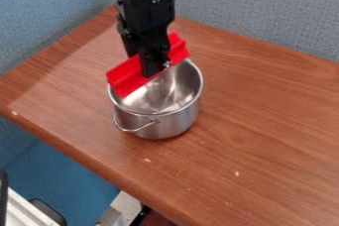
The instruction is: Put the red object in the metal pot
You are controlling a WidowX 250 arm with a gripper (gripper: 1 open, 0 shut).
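Note:
My gripper is going to let go of the red object above the shiny bottom of the metal pot [158,96].
The red object [127,72], a flat bright red block, hangs level over the left rim of the metal pot [159,119]. My black gripper [147,67] comes straight down from above and is shut on the block's middle, so its two ends stick out on either side of the fingers. One end shows at the lower left, the other [176,47] at the upper right behind the fingers. The shiny pot stands upright on the wooden table [265,121], its inside reflecting red, its wire handle hanging at the front left.
The table's front left edge runs close to the pot, with a drop to the floor beyond. A blue wall stands behind the table. Bare wood stretches to the right of the pot.

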